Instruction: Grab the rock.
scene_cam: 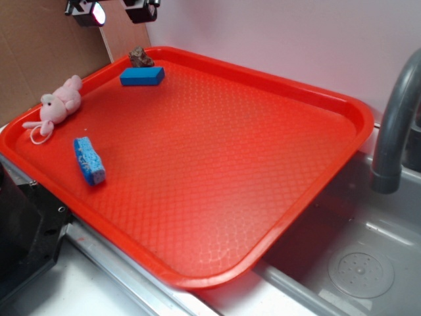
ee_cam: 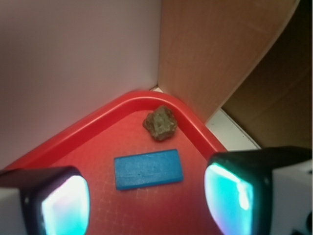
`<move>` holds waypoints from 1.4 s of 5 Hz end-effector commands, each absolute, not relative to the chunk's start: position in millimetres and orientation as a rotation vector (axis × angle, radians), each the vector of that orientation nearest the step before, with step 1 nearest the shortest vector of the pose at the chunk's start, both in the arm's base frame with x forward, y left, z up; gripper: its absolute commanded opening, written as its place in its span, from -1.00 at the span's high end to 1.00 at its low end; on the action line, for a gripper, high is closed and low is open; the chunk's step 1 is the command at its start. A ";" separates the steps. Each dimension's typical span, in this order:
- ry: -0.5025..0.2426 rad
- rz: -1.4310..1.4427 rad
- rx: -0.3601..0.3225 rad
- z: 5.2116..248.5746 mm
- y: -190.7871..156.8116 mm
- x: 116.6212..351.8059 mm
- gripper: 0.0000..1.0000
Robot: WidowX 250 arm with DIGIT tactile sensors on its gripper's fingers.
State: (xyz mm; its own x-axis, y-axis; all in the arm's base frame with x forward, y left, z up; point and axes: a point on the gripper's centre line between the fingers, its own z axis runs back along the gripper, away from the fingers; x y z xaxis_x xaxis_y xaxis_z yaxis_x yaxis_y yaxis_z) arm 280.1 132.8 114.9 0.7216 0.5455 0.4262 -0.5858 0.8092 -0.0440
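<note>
My gripper is to close around the middle of the rock [scene_cam: 140, 58] [ee_cam: 161, 124], in the red tray's far corner just behind the blue block.
The rock [scene_cam: 139, 57] [ee_cam: 160, 123], a lumpy brown-grey stone, lies in the far corner of the red tray [scene_cam: 276, 217] [ee_cam: 68, 139]. Right in front of it lies a blue block [scene_cam: 142, 76] [ee_cam: 148, 169]. My gripper [scene_cam: 116, 9] [ee_cam: 146, 205] hangs high above that corner, only its fingertips showing at the top of the exterior view. It is open: the two glowing pads [ee_cam: 66, 208] stand wide apart with nothing between them, and the blue block and rock show on the tray below the gap.
A pink plush bunny [scene_cam: 56, 105] and a blue sponge [scene_cam: 89, 160] lie at the tray's left side. A cardboard wall [scene_cam: 39, 52] stands behind the tray, a white wall at the back. A grey faucet [scene_cam: 395, 118] and sink [scene_cam: 358, 263] are to the right.
</note>
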 end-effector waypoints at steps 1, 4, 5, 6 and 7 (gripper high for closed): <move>-0.531 0.819 0.125 125.5 180.8 285.9 -1.00; -0.429 0.908 0.111 93.5 208.1 297.9 -1.00; -0.391 0.880 0.114 90.2 206.8 283.9 -1.00; -0.390 0.865 0.150 91.9 207.3 262.3 -1.00; -0.342 0.820 0.166 82.7 202.5 256.6 -1.00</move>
